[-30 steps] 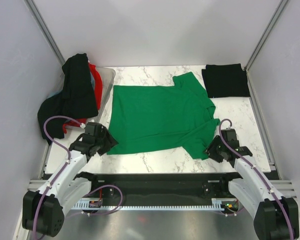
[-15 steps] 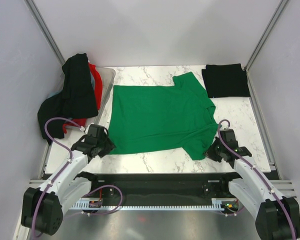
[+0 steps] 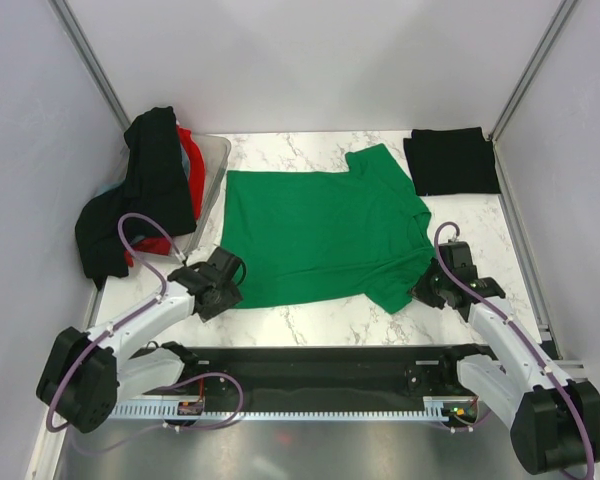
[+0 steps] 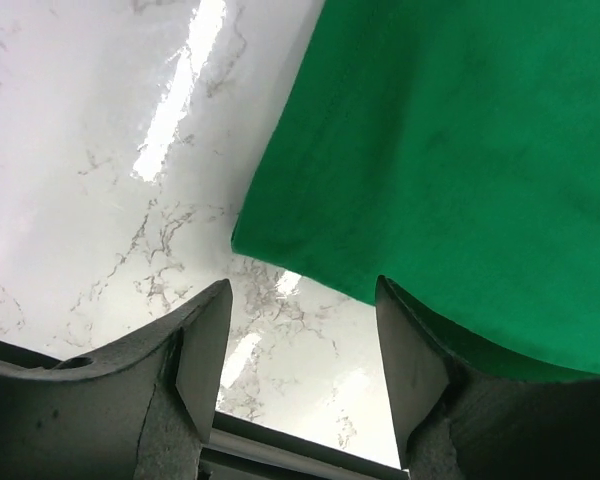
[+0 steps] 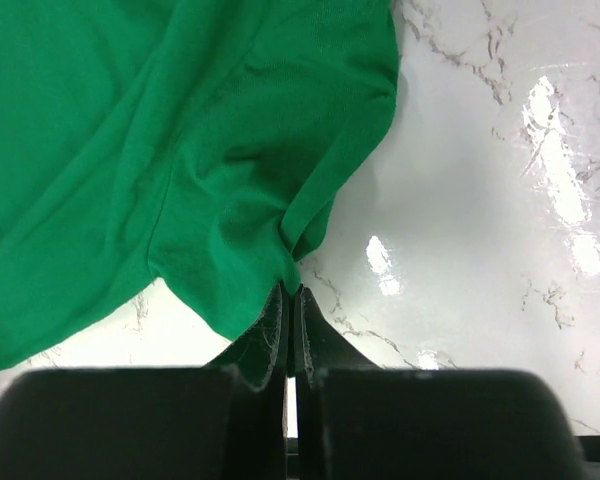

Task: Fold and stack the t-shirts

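Note:
The green t-shirt's hem corner lies ahead of my open left fingers; I should reach further, pinch that corner (image 4: pixel 256 238), then fold.
A bright green t-shirt (image 3: pixel 320 235) lies spread flat on the marble table (image 3: pixel 310 320). My right gripper (image 3: pixel 427 291) is shut on the edge of its near right sleeve, and the wrist view shows the green fabric (image 5: pixel 180 160) pinched and puckered at the fingertips of the right gripper (image 5: pixel 290 292). My left gripper (image 3: pixel 230 279) is open at the shirt's near left corner. In its wrist view the left gripper (image 4: pixel 300 300) has bare marble between its fingers, and the green hem (image 4: pixel 460 150) runs past the right finger. A folded black t-shirt (image 3: pixel 450 160) lies at the back right.
A translucent tub (image 3: pixel 216 163) stands at the back left with a black shirt (image 3: pixel 145 190) and a red one (image 3: pixel 188 150) draped over it. The table's near edge and a black rail (image 3: pixel 310 365) run just in front of both grippers. White walls close in both sides.
My right gripper has shut on the green sleeve edge and drawn slightly inward. My left arm has swung right, bringing its open jaws to the shirt's near left corner.

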